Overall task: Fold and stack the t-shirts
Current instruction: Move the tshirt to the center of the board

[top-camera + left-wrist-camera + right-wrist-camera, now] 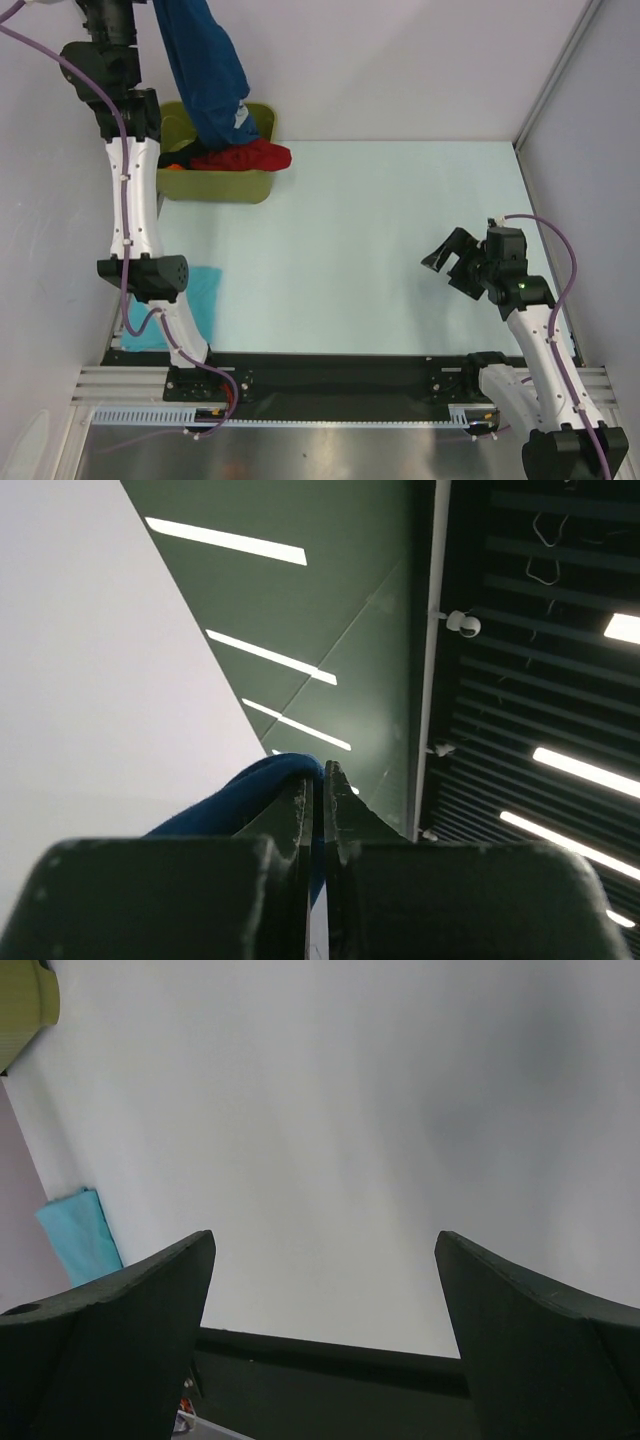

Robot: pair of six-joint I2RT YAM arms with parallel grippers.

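Observation:
My right gripper will grip the cloth [229, 105] near the white print on the navy t-shirt next, so both grippers can lift it.
A navy blue t-shirt [205, 70] hangs from the top of the overhead view down into the olive bin [258, 178]. My left gripper [322, 772] is raised high, pointing at the ceiling, shut on a fold of that navy t-shirt [235, 800]. A red t-shirt [250, 156] spills over the bin's front rim. A turquoise t-shirt [200, 300] lies folded at the table's near left, partly under the left arm; it also shows as the turquoise t-shirt [80, 1232] in the right wrist view. My right gripper [447, 262] hovers open over the table's right side, nothing between its fingers.
The olive bin stands at the far left of the pale table [380, 240]. White walls close in on the left and right. A black rail [330, 375] runs along the near edge between the arm bases.

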